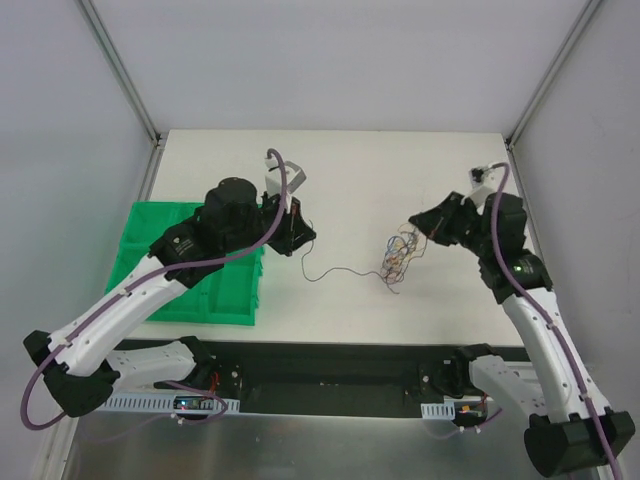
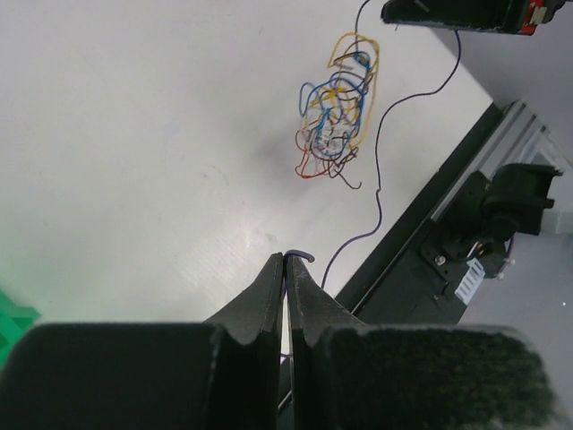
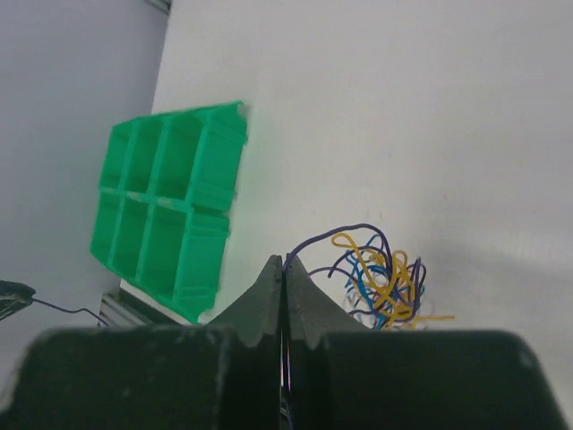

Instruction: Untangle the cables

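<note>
The purple wire hangs slack between my left gripper and my right gripper, so next my left gripper opens and grabs the wire (image 3: 345, 230) near the wad.
The cables are a small wad (image 1: 398, 258) of thin purple, blue, yellow and red wires hanging below my right gripper over the white table, right of centre. It also shows in the left wrist view (image 2: 336, 116) and in the right wrist view (image 3: 387, 279). My left gripper (image 1: 302, 243) (image 2: 286, 258) is shut on the end of a thin purple wire (image 2: 378, 188). That wire hangs slack through the air (image 1: 335, 272) to the wad. My right gripper (image 1: 414, 222) (image 3: 283, 262) is shut on another purple wire (image 3: 336, 237) that arcs into the wad just beside it.
A green tray (image 1: 170, 262) with several compartments stands at the left, under the left arm; it also shows in the right wrist view (image 3: 170, 202). The black base rail (image 1: 330, 375) runs along the near edge. Metal frame posts (image 1: 125, 75) rise at the back corners.
</note>
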`<action>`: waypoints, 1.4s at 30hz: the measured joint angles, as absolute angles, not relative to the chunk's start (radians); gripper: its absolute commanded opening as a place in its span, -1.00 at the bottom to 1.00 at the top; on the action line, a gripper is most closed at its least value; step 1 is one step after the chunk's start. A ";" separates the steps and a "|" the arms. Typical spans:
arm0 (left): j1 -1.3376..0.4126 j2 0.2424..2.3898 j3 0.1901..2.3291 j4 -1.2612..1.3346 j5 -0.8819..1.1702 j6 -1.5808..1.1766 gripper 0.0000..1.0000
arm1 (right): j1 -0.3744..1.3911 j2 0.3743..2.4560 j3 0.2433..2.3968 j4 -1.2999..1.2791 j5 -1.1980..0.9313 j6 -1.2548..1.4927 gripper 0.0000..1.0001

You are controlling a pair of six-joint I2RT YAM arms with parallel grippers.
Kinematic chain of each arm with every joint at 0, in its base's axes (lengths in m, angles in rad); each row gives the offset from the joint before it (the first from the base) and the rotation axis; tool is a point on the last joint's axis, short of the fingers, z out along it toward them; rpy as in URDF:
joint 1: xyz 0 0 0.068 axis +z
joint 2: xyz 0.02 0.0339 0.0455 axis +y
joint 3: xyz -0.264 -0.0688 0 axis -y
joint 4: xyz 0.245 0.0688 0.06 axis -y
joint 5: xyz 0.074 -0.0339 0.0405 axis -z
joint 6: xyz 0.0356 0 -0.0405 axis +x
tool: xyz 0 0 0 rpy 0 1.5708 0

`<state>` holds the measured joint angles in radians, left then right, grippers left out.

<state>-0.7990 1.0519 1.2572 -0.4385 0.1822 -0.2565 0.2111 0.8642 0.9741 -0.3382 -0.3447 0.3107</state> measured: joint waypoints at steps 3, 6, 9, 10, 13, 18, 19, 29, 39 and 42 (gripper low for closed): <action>-0.799 1.095 1.191 -0.429 0.183 -0.271 -1.00 | 0.269 0.917 0.812 -0.257 -0.373 0.366 -0.99; -0.799 1.146 1.122 -0.430 0.182 -0.281 -1.00 | 0.390 1.049 0.744 -0.239 -0.362 0.399 -0.99; -0.799 1.194 1.069 -0.431 0.183 -0.297 -1.00 | 0.484 1.105 0.740 -0.205 -0.345 0.430 -0.99; -0.799 1.207 1.054 -0.432 0.186 -0.302 -1.00 | 0.500 1.105 0.740 -0.192 -0.341 0.440 -0.99; -0.799 1.225 1.019 -0.415 0.218 -0.308 -1.00 | 0.519 1.100 0.733 -0.112 -0.314 0.512 -0.99; -0.799 1.203 0.907 -0.266 0.320 -0.337 -1.00 | 0.535 1.101 0.605 0.102 -0.262 0.709 -0.99; -0.799 1.201 0.886 -0.224 0.344 -0.352 -1.00 | 0.545 1.115 0.579 0.137 -0.250 0.751 -0.99; -0.799 1.264 0.802 0.157 0.428 -0.484 -0.73 | 0.653 1.241 0.555 0.255 -0.166 1.039 -0.99; -0.781 1.306 0.725 0.326 0.511 -0.496 -0.33 | 0.686 1.235 0.599 0.194 -0.089 1.095 -0.99; -0.764 1.349 0.737 0.323 0.543 -0.482 -0.17 | 0.686 1.245 0.611 0.178 -0.087 1.073 -0.99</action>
<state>-0.7635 1.3487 0.7372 0.3229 0.5430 -0.4820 0.6861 1.2453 0.6106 0.1780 -0.0872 1.0729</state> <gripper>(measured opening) 0.353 0.012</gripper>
